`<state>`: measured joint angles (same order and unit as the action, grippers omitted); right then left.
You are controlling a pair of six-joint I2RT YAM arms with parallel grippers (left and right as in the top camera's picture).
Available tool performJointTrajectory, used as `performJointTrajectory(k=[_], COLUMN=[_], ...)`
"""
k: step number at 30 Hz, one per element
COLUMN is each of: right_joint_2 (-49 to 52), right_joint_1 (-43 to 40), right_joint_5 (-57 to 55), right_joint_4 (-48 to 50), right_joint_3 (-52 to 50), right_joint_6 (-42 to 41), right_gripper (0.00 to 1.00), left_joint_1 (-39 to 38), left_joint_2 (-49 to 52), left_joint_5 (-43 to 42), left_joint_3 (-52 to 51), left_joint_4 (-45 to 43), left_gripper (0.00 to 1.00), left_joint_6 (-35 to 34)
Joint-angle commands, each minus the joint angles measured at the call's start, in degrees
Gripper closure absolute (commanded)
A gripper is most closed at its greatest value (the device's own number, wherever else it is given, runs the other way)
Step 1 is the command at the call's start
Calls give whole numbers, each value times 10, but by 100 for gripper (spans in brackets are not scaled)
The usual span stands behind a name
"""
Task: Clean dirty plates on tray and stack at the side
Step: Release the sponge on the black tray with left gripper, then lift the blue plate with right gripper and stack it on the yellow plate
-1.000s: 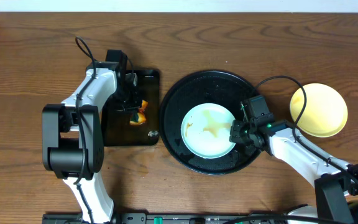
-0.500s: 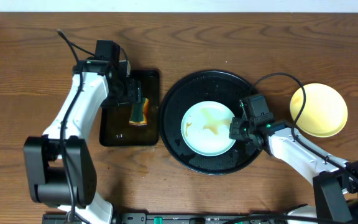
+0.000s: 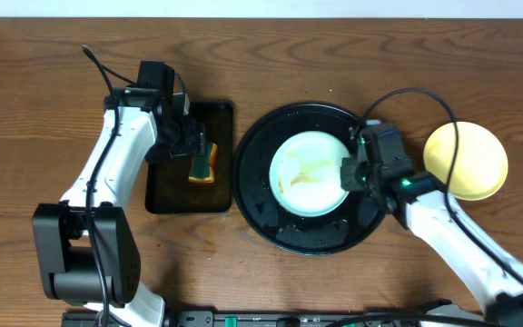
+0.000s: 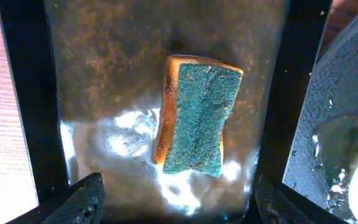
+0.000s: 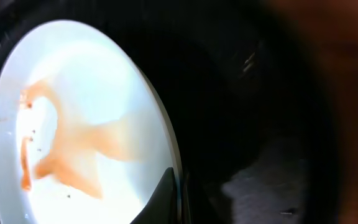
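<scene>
The pale mint-white dirty plate will go down on top of the pale yellow plate (image 3: 467, 160), set there by my right gripper.
A pale mint-white dirty plate (image 3: 307, 173) with a brown smear (image 5: 61, 143) sits over the middle of the round black tray (image 3: 254, 195). My right gripper (image 3: 347, 173) is shut on the plate's right rim; one dark finger (image 5: 165, 194) presses on the rim's inner face. A pale yellow plate (image 3: 466, 161) lies on the wooden table right of the tray. My left gripper (image 3: 192, 145) hangs open over the sponge (image 4: 197, 118), its fingertips (image 4: 79, 199) wide apart with nothing between them.
The orange sponge (image 3: 203, 163) lies green side up in a wet rectangular black tray (image 3: 175, 186), left of the round tray. The round tray's wet rim (image 4: 337, 124) shows at the right of the left wrist view. Bare wood surrounds both trays.
My left gripper opened and released the sponge onto the rectangular tray, and the arm shifted left. My right gripper moved the mint-white plate toward the tray's far side, seemingly raised.
</scene>
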<state>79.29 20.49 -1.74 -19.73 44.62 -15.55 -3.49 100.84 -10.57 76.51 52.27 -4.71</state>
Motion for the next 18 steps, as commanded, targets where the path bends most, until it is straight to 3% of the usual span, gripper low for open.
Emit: performJointTrajectory(k=[1, 11, 18], right_joint_2=[-37, -108, -125], right_joint_1=[2, 14, 94], right_joint_5=[-84, -214, -318], right_joint_4=[-9, 26, 61], right_joint_3=[12, 12, 12], right_joint_6=[51, 221, 327], right_gripper=[99, 99, 99], left_joint_1=[-1, -1, -1], left_joint_2=[-1, -1, -1], left_joint_5=[3, 3, 3], left_joint_3=[0, 0, 0], left_joint_4=[2, 2, 2], left_gripper=[22, 22, 21], left_joint_6=[-3, -3, -3])
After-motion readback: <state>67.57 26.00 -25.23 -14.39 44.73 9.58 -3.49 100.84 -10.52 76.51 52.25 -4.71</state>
